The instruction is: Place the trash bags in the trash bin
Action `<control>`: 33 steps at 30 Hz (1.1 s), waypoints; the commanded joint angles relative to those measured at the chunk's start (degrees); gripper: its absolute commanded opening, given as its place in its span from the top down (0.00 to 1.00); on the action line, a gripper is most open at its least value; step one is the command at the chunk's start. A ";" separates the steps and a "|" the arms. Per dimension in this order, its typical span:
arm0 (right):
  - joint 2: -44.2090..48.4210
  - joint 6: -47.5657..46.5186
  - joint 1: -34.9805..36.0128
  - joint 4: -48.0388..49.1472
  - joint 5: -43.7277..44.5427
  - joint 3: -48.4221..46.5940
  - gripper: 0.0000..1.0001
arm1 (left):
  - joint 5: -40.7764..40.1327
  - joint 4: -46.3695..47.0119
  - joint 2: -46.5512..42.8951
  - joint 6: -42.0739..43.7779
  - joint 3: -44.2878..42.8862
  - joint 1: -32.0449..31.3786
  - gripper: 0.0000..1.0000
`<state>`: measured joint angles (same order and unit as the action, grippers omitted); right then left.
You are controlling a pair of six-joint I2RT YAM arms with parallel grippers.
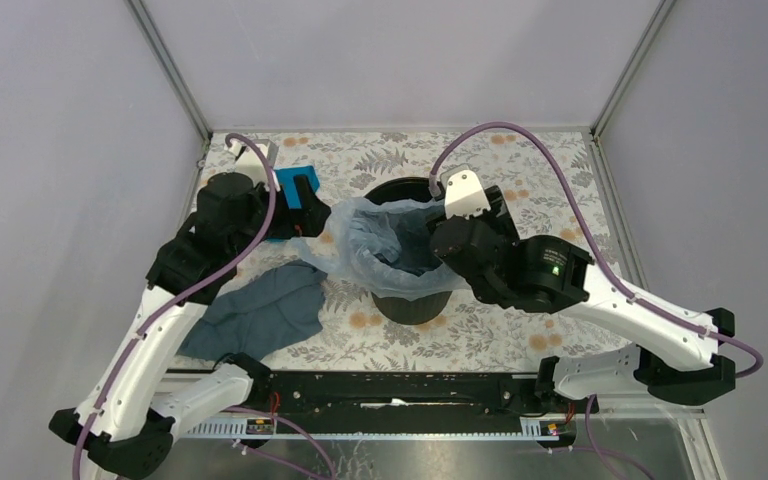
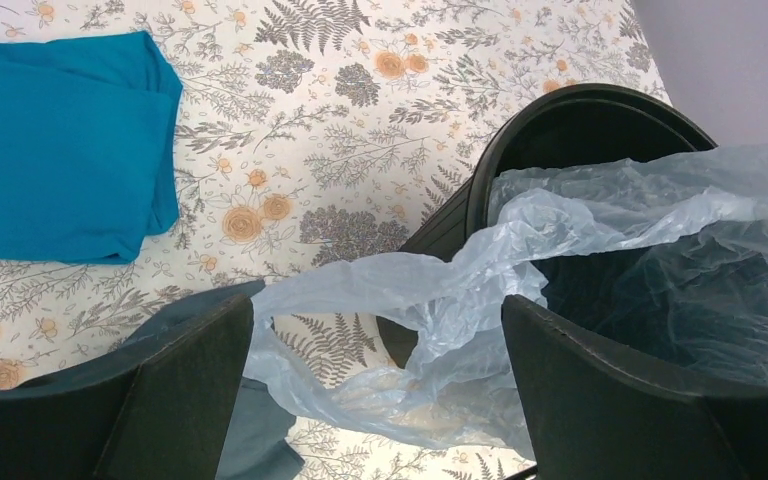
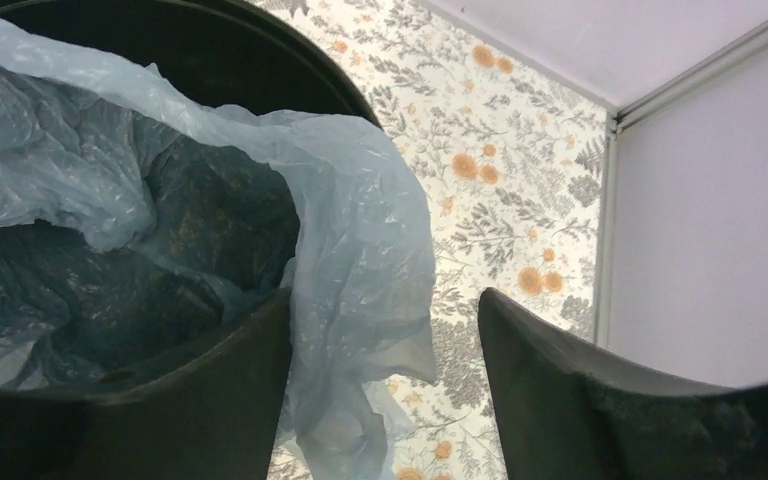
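I see the trash bag's edge cutting across the opening of the bin, so next I take the trash bag's edge nearer the bin (image 2: pixel 430 277) with my left gripper and pull it down over the bin's rim.
The black trash bin (image 1: pixel 412 300) stands mid-table. The pale blue trash bag (image 1: pixel 380 245) sits in its mouth, with loose folds spilling over the left and right of the rim. My left gripper (image 1: pixel 316 216) is at the bin's left side. In the left wrist view it (image 2: pixel 380 395) is open, with the bag's overhang (image 2: pixel 430 300) between the jaws, not clamped, beside the bin (image 2: pixel 580 110). My right gripper (image 1: pixel 447 215) is at the right rim. In the right wrist view it (image 3: pixel 385 400) is open astride the bag's hanging edge (image 3: pixel 360 250), next to the bin (image 3: pixel 260 60).
A bright teal folded cloth (image 1: pixel 290 182) lies at the back left, also in the left wrist view (image 2: pixel 60 150). A dull grey-blue cloth (image 1: pixel 260 310) lies left of the bin, near the front. The floral tabletop (image 1: pixel 520 170) is walled on three sides.
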<state>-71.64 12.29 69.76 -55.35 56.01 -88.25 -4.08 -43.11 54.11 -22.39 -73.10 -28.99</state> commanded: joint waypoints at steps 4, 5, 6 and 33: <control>2.52 -2.31 0.36 5.74 4.33 1.15 0.59 | 13.22 4.83 3.56 3.32 2.15 5.87 0.04; 3.12 -2.85 0.38 7.18 4.03 1.98 0.64 | 13.97 5.65 4.06 3.18 2.62 6.33 0.06; 3.82 -3.72 0.26 9.07 3.58 3.15 0.70 | 14.36 6.34 4.44 2.82 2.82 6.76 0.11; 1.18 -8.00 -26.34 24.37 -35.95 7.33 1.00 | 28.72 11.83 5.86 2.70 8.42 12.07 0.41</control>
<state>-69.67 4.78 45.17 -34.02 25.67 -78.89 21.52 -34.65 60.10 -19.70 -65.12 -17.87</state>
